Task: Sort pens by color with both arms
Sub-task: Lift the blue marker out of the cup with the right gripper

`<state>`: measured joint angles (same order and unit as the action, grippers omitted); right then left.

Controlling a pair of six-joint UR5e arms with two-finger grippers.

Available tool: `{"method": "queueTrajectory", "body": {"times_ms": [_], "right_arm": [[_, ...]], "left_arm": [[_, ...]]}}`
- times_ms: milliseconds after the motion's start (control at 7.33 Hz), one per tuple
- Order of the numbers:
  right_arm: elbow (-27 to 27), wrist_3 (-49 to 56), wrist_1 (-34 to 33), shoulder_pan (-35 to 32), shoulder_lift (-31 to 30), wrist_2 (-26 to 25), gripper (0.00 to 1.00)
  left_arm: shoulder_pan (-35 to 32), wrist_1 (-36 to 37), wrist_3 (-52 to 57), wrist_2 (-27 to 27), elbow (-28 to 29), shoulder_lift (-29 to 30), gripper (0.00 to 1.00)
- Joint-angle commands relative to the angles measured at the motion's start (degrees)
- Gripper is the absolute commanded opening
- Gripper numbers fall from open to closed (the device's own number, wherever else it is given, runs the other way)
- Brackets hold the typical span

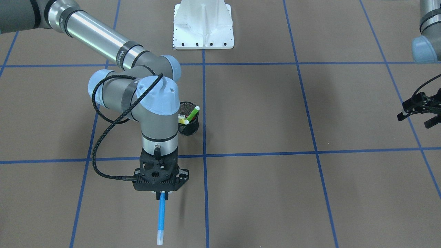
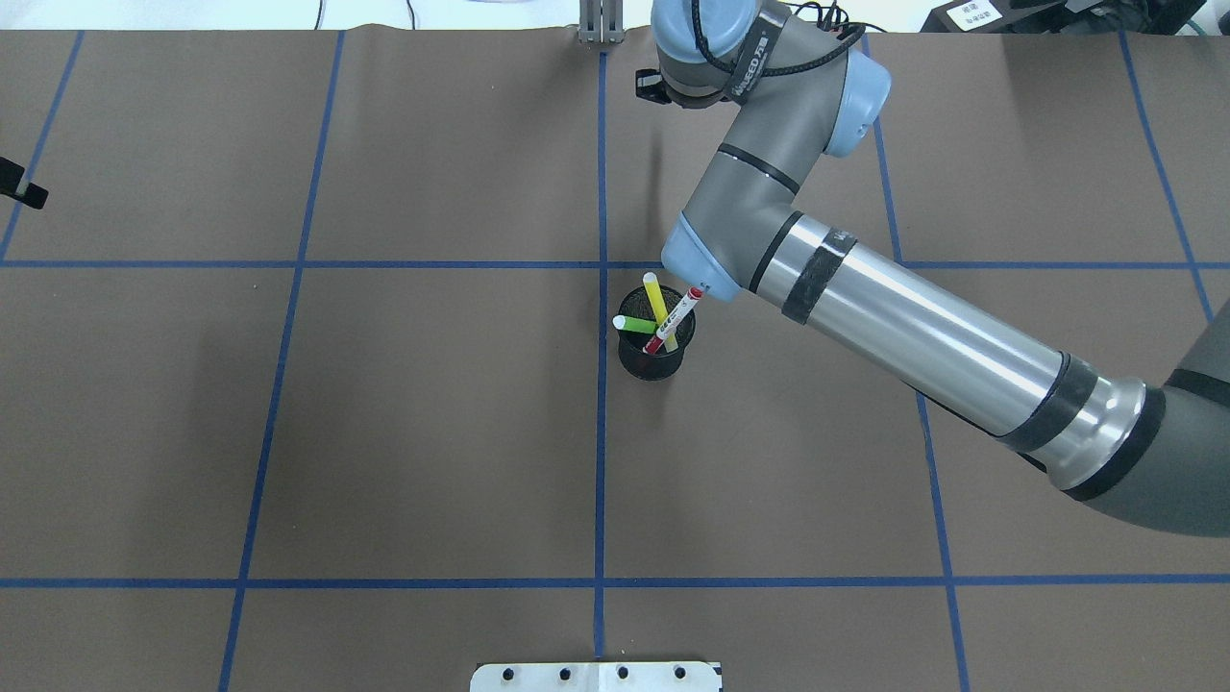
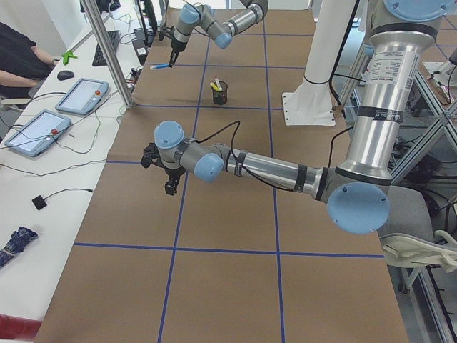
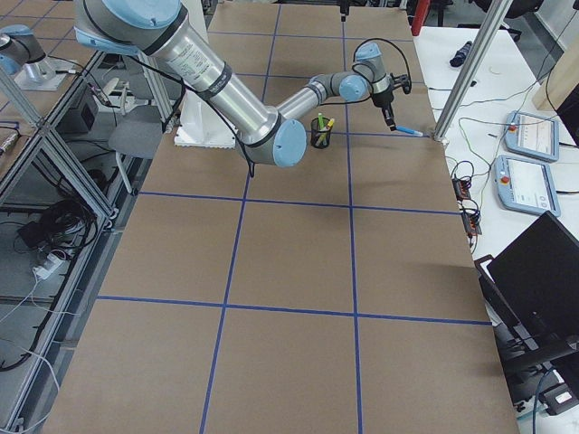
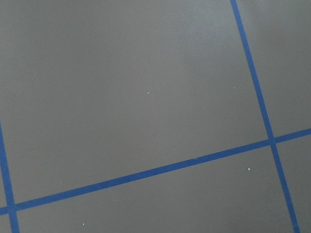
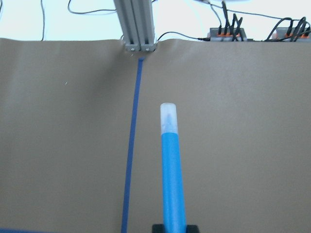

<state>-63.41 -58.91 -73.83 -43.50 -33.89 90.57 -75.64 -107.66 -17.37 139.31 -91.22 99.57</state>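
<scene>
My right gripper has the blue pen, held low over the table. It will put the pen down on the table (image 1: 191,195) (image 6: 154,185) close beside the tape line from the mounting base.
My right gripper (image 1: 162,195) is shut on the blue pen (image 1: 161,220), which sticks out nearly level, low over the table, its pale cap towards the operators' edge. The right wrist view shows the blue pen (image 6: 172,179) coming out from between the jaws. The black mesh cup (image 2: 651,360) stands near the table's middle and holds the yellow pen (image 2: 657,300), the green pen (image 2: 634,325) and the white pen with red cap (image 2: 677,319). My left gripper (image 1: 418,112) is open and empty, far off at the table's left side.
The right arm's wrist joint (image 2: 701,264) hangs just beside the cup. The white mounting base (image 1: 203,26) is at the robot's edge. An aluminium post (image 6: 138,29) stands at the far edge, ahead of the blue pen. The left wrist view shows only brown table with blue tape lines (image 5: 146,172).
</scene>
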Motion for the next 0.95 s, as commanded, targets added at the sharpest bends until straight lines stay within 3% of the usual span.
{"method": "queueTrajectory", "body": {"times_ms": [0,818], "right_arm": [[2.3,-0.1,2.5,3.6,0.0,-2.5,0.0],[2.6,-0.2,3.9,7.3,-0.6,-5.6,0.0]], "left_arm": [[0.1,0.0,0.1,-0.1,1.3,1.0,1.0],[0.1,-0.2,0.2,-0.1,2.4,1.5,1.0]]}}
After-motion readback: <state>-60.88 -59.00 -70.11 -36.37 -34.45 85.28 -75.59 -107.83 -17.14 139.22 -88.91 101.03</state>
